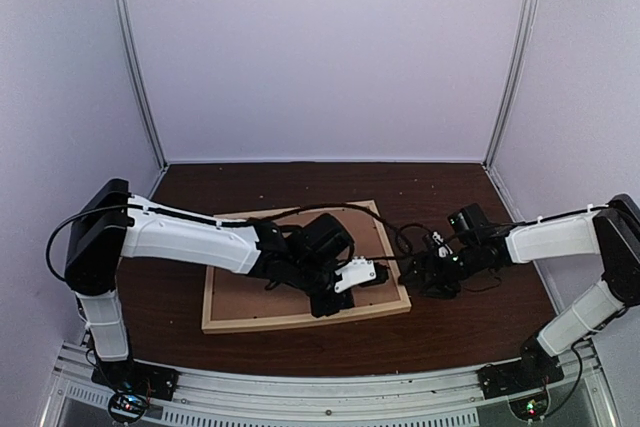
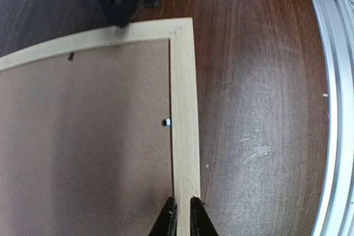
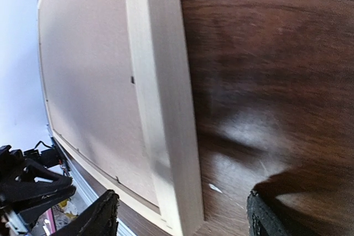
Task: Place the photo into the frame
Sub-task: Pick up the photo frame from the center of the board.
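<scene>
The frame's pale piece is too wide for the gap in my left gripper's fingers, so next I open them and grip both sides of the pale piece (image 2: 188, 186).
The frame (image 1: 260, 324) lies flat on the dark wood table, pale strips around a brown backing board (image 1: 240, 282). The photo is hidden. My left gripper (image 1: 333, 301) sits at the frame's near right part. In the left wrist view its jaws (image 2: 183, 214) are shut above the pale strip (image 2: 184, 114), not gripping it. My right gripper (image 1: 428, 277) hovers just off the frame's right end. In the right wrist view it (image 3: 182, 214) is open wide, with the frame's corner (image 3: 166, 109) between the spread fingers and touching neither.
A small clip (image 2: 165, 122) sticks out of the strip over the backing board (image 2: 83, 147). A metal rail (image 2: 337, 109) runs along the table's near edge. Black cables (image 1: 415, 242) loop beside the right gripper. White walls enclose the table.
</scene>
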### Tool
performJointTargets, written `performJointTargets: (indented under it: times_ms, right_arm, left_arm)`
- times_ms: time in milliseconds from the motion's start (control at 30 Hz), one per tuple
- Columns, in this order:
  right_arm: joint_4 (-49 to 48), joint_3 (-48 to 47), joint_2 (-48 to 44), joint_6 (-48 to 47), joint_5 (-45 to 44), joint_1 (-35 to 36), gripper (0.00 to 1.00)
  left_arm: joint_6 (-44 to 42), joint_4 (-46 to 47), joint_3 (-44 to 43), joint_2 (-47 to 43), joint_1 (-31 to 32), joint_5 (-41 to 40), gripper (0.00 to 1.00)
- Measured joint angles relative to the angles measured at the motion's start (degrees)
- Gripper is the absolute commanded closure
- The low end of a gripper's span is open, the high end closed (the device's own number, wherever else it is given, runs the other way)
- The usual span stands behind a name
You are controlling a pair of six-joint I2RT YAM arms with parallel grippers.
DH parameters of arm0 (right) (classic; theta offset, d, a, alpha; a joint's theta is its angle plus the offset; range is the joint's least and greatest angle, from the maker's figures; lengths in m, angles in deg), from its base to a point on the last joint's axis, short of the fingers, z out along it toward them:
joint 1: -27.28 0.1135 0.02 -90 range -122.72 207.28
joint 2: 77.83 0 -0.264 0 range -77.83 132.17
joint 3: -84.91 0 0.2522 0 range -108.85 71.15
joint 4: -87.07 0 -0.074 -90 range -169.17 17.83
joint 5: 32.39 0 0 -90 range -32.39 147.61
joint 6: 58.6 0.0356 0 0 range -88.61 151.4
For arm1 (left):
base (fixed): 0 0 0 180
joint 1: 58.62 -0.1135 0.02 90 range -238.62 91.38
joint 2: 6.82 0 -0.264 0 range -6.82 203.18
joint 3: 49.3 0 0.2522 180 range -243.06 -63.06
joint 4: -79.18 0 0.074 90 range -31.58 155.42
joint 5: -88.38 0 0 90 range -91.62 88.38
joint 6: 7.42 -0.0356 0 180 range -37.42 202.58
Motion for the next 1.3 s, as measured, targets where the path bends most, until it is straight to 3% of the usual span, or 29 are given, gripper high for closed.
performJointTargets:
  times_ms: [233, 467, 600, 967, 1300]
  right_arm:
    - [-9.6, 1.7, 2.6, 4.8, 3.6, 1.4, 0.23]
    - [-10.6, 2.0, 2.8, 5.5, 3.6, 1.7, 0.24]
    - [-9.6, 1.9, 2.5, 5.1, 3.2, 1.7, 0.25]
    - [-9.4, 1.9, 2.1, 5.2, 1.4, 2.7, 0.26]
    - [-11.6, 2.6, 2.7, 5.5, 1.4, 3.0, 0.27]
  left_arm:
    - [1.6, 2.2, -2.5, -2.7, -0.1, -0.2, 1.00]
    - [1.7, 1.7, -2.4, -2.8, -0.1, 0.2, 0.59]
    - [0.7, 0.8, -1.7, -2.8, -0.1, 0.4, 0.49]
    - [-3.8, -4.4, -4.4, 4.3, -0.8, 2.8, 0.49]
    - [-6.2, -9.1, -10.8, 9.0, -0.8, 2.8, 0.67]
